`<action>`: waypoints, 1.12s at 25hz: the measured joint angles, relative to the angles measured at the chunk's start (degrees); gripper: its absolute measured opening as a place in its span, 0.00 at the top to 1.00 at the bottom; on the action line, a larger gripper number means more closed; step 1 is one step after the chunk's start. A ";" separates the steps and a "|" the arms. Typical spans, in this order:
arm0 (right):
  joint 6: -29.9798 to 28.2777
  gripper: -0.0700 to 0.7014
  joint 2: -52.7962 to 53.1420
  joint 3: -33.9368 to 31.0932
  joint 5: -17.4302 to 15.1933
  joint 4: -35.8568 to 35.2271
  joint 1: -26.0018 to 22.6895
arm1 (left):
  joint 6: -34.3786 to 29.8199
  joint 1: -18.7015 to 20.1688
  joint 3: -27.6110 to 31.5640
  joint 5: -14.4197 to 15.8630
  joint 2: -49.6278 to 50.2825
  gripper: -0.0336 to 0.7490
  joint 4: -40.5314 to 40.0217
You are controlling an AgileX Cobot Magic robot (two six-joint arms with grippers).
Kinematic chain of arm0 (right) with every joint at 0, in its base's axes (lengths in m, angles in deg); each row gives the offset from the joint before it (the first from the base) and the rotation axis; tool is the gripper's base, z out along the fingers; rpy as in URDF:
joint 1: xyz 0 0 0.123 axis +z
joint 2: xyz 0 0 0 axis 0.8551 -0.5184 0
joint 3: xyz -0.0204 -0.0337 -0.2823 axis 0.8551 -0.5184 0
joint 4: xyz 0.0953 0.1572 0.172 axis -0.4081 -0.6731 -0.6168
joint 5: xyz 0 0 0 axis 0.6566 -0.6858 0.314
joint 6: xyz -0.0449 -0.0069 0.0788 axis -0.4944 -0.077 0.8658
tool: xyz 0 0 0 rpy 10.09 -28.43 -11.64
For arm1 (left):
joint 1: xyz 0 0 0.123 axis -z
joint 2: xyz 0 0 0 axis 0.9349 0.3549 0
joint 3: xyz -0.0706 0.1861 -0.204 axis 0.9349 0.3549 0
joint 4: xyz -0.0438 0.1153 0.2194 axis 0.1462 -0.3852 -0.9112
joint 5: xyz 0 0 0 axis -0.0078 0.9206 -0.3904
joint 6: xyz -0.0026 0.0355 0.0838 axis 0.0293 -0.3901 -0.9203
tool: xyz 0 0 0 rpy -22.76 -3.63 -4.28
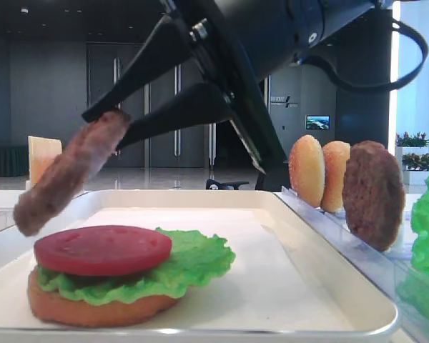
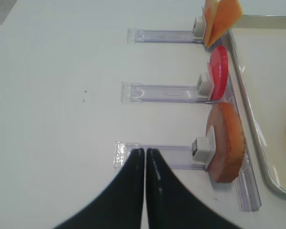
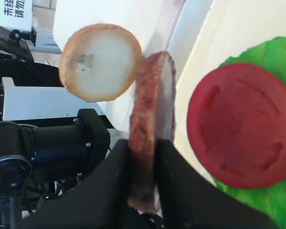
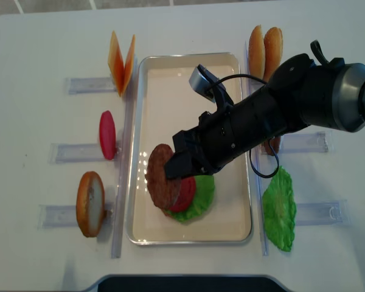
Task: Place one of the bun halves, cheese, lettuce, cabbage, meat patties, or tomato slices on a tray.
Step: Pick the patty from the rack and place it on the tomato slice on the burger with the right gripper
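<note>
My right gripper is going to release the brown meat patty on top of the tomato slice (image 4: 180,187) (image 3: 242,126), above the lettuce leaf.
On the white tray (image 4: 188,76) lies a stack: a bun half (image 1: 93,311) at the bottom, a lettuce leaf (image 1: 196,259) on it and a tomato slice (image 1: 104,249) on top. My right gripper (image 1: 104,118) is shut on a brown meat patty (image 1: 68,179), held tilted in the air just above the stack's left side. From overhead the patty (image 4: 161,176) covers part of the stack. The wrist view shows the patty (image 3: 150,109) edge-on between the black fingers. My left gripper (image 2: 145,151) is shut and empty, held back out of the overhead view.
Left of the tray, clear racks hold cheese slices (image 4: 121,61), a tomato slice (image 4: 107,135) and a bun half (image 4: 90,204). Right of it stand two bun halves (image 4: 264,48), another meat patty (image 1: 374,193) and a lettuce leaf (image 4: 280,210). My right arm (image 4: 304,103) spans the tray's right rim.
</note>
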 joint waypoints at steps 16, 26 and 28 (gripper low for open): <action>-0.04 0.71 -0.42 0.00 -0.62 1.63 -1.39 | 0.00 0.00 0.00 0.02 0.00 0.96 0.00; -0.04 0.71 -0.42 0.00 -1.58 1.69 -2.70 | 0.00 0.00 0.00 0.02 0.00 0.96 0.00; -0.04 0.71 -0.42 0.00 -1.58 1.69 -2.70 | 0.00 0.00 0.00 0.02 0.00 0.96 0.00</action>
